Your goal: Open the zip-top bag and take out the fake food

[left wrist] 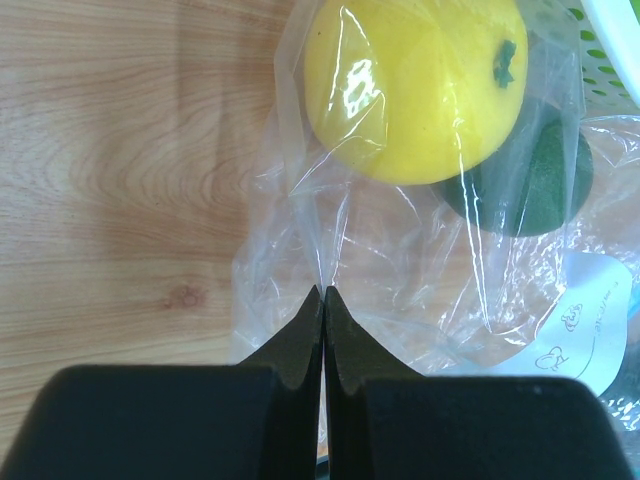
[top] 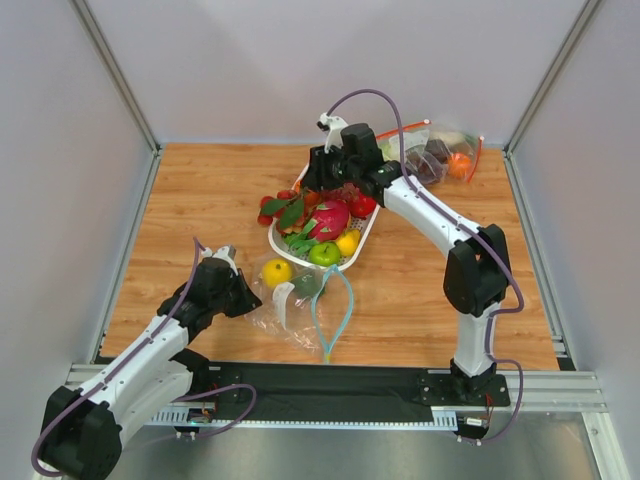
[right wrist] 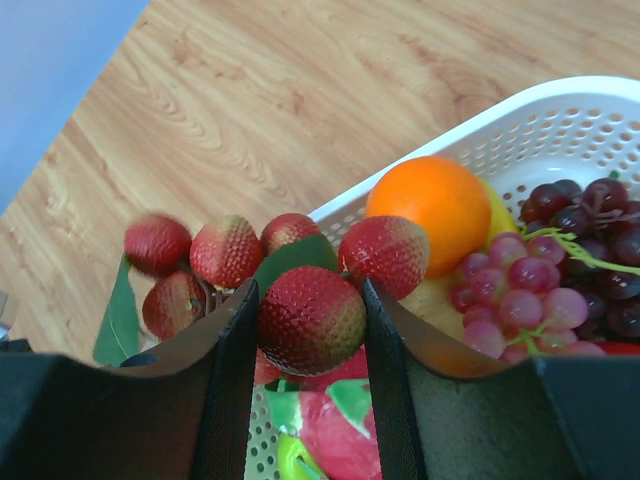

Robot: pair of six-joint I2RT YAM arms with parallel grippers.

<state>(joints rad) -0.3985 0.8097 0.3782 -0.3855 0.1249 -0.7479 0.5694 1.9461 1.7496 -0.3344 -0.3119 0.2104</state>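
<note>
My right gripper is going to put the lychee bunch down in the white basket (top: 300,208) (right wrist: 330,278) between the orange and the pink dragon fruit.
The zip-top bag (top: 305,305) lies crinkled on the table in front of the basket, its teal zip strip (top: 335,310) looping open. Inside it sit a round yellow fruit (left wrist: 415,85) and a dark green fruit (left wrist: 530,180), near the white label (left wrist: 585,320). My left gripper (left wrist: 323,292) is shut, pinching a fold of the bag's clear film at its left side (top: 243,296). My right gripper (right wrist: 308,290) is shut on one red lychee (right wrist: 312,318) of a leafy lychee bunch (top: 278,208), held over the basket's far left end.
The white basket (top: 362,245) holds a pink dragon fruit (top: 330,220), a green apple (top: 323,253), a lemon (top: 347,242), an orange (right wrist: 440,210) and purple grapes (right wrist: 540,290). A second clear bag with a red-orange zip (top: 445,155) lies at the back right.
</note>
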